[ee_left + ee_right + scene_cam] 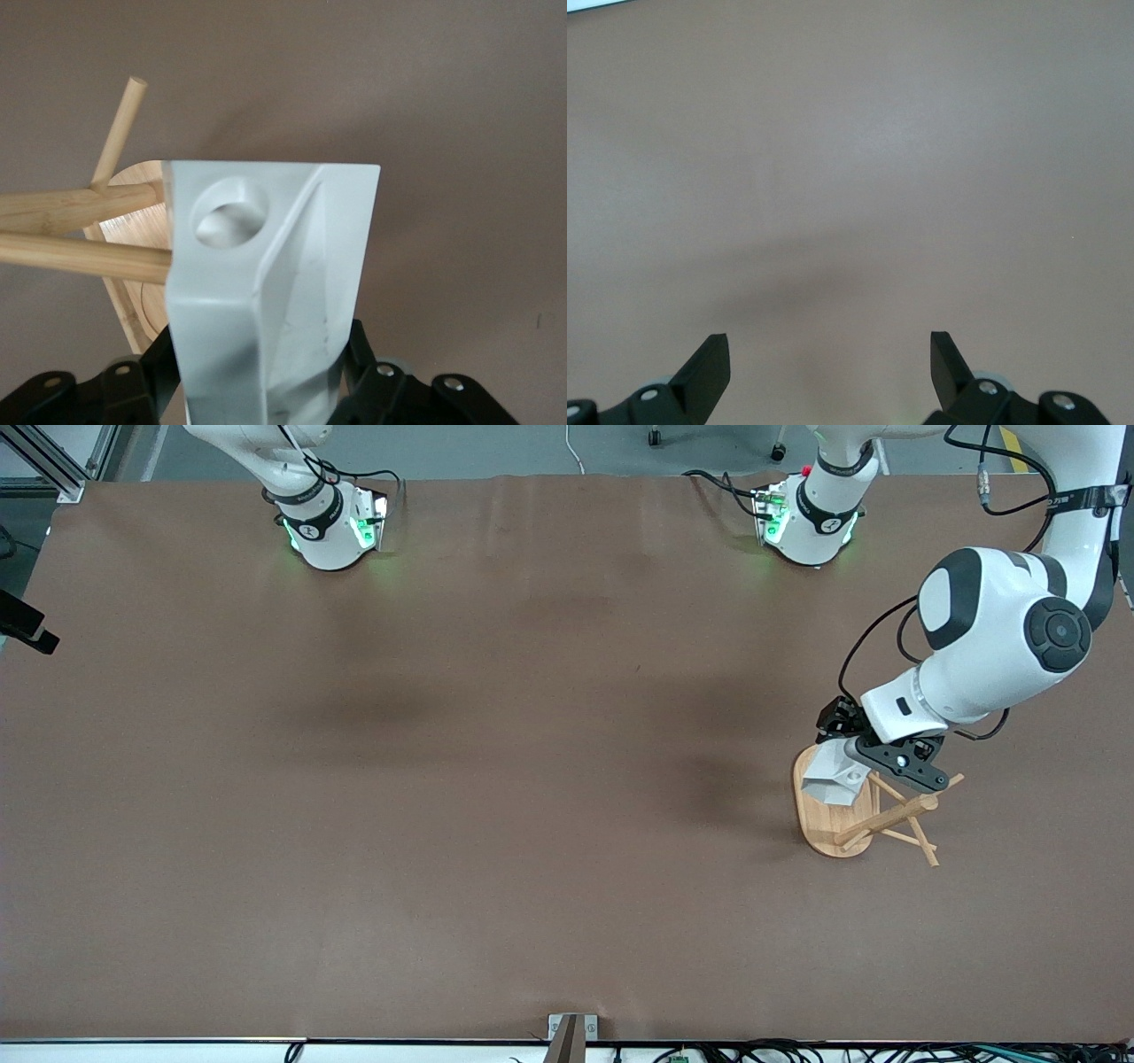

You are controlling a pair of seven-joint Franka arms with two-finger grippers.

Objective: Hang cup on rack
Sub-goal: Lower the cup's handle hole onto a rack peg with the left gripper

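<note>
My left gripper is going to release the white cup on the peg [869, 807] [146, 263] that reaches out over the rack's oval base.
The white faceted cup [831, 779] hangs in the air over the oval base of the bamboo rack [824, 825], which stands toward the left arm's end of the table. My left gripper [852, 763] is shut on the cup. In the left wrist view the cup [292, 266] fills the space between the black fingers [146, 372]. The round hole [229, 212] in its tab sits just above the tip of one peg [89, 252], which meets the tab's edge. My right gripper [830, 354] is open over bare table, with nothing between its fingers.
The brown table [443, 779] spreads wide around the rack. Both arm bases [332, 527] stand along its edge farthest from the front camera. A black object [27, 629] juts in at the right arm's end. A metal bracket [571, 1032] sits at the nearest edge.
</note>
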